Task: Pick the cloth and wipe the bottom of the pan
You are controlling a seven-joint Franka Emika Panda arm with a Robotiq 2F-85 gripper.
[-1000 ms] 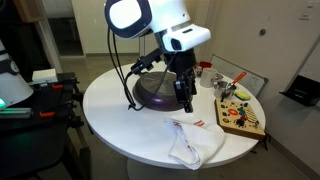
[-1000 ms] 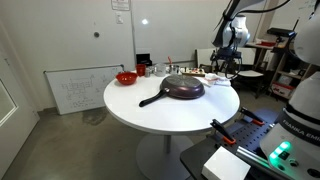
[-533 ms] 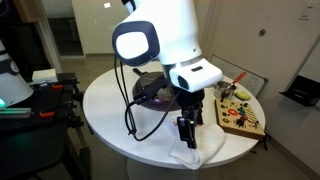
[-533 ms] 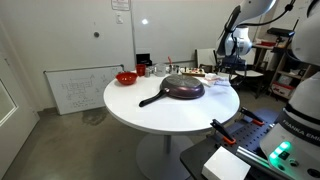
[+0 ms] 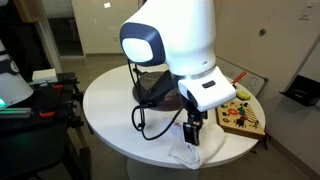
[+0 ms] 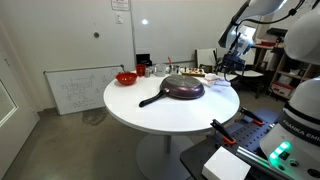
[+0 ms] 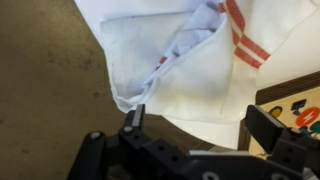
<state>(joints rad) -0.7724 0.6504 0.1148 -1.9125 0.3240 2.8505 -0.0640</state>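
Observation:
The white cloth should wipe the pan, so I should close my gripper on the crumpled middle [image 5: 195,144] [image 7: 207,86] of it, beside its red stripes.
A white cloth with red stripes [image 7: 190,60] lies crumpled on the round white table; in an exterior view most of it shows under the arm. My gripper [image 7: 200,118] hangs open just above the cloth, one finger at each side, nothing held. It also shows in an exterior view [image 5: 191,133] near the table's front edge. The dark pan [image 6: 183,88] lies upside down in the table's middle, handle towards the camera; in an exterior view [image 5: 150,90] the arm hides most of it.
A wooden board with coloured pieces [image 5: 240,118] lies right beside the cloth. A red bowl [image 6: 126,77] and small items [image 6: 150,69] stand at the table's far side. A whiteboard [image 6: 75,90] leans on the wall. Equipment [image 5: 40,95] stands by the table.
The arm has swung from over the pan to the table's front and come down over the cloth. The gripper stays open.

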